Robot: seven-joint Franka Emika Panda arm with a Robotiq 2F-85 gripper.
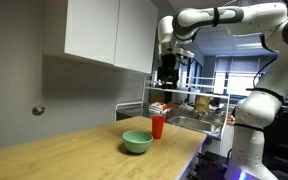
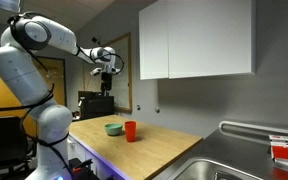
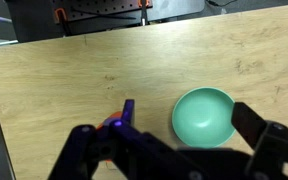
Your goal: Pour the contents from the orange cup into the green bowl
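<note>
My gripper is about to close on the rim of the orange cup [image 1: 161,116] [image 3: 106,122], on the side away from the green bowl, and one finger will be inside the cup.
The orange cup [image 1: 158,126] stands upright on the wooden counter, right beside the pale green bowl [image 1: 137,142]. Both also show in an exterior view, the cup [image 2: 130,131] and the bowl [image 2: 113,128]. My gripper [image 1: 168,68] hangs high above them, open and empty, and shows in the same exterior view [image 2: 108,78]. In the wrist view the bowl [image 3: 204,115] lies between my spread fingers [image 3: 184,108] far below. Only a sliver of the cup [image 3: 111,121] shows, behind one finger. The cup's contents are not visible.
White wall cabinets [image 1: 104,30] hang over the counter [image 1: 64,155]. A sink [image 2: 219,165] and a dish rack [image 1: 189,110] with red and tan items sit at the counter's end. The counter edge runs close to the bowl.
</note>
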